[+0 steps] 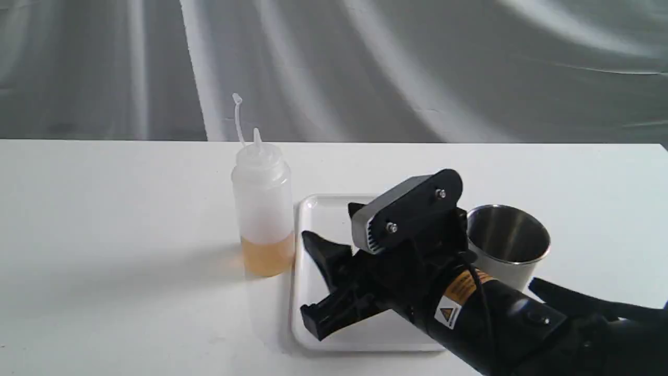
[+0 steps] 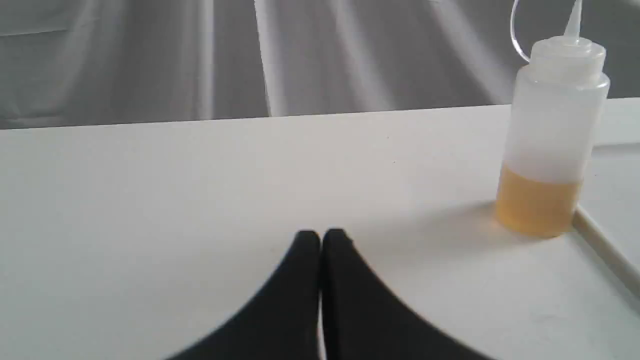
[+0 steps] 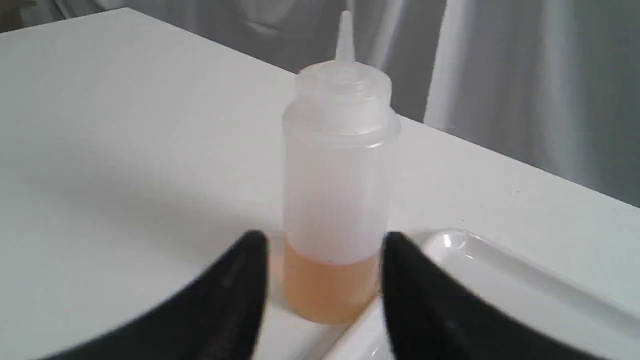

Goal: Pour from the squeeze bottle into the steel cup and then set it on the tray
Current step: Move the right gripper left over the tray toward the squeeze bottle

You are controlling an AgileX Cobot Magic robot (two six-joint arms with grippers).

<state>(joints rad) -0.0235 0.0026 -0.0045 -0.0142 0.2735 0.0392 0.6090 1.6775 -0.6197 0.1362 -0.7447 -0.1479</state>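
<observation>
The robot's right gripper needs to move to the squeeze bottle next and close around its body's middle [image 1: 265, 232] [image 3: 336, 231], near the top of the amber liquid.
The squeeze bottle [image 1: 262, 206] stands upright on the table just left of the white tray [image 1: 318, 209], amber liquid in its lower part, cap strap sticking up. The steel cup [image 1: 507, 244] stands right of the tray, partly behind my right arm. My right gripper [image 1: 309, 277] is open over the tray, pointing left at the bottle; in the right wrist view the bottle [image 3: 337, 190] stands just beyond its spread fingers [image 3: 240, 280], not touched. My left gripper [image 2: 320, 239] is shut, low over bare table, with the bottle [image 2: 550, 140] off to one side and apart from it.
A grey draped cloth hangs behind the white table [image 1: 104, 235]. The left arm does not show in the exterior view. The tray's rim [image 3: 475, 245] lies close beside the bottle's base.
</observation>
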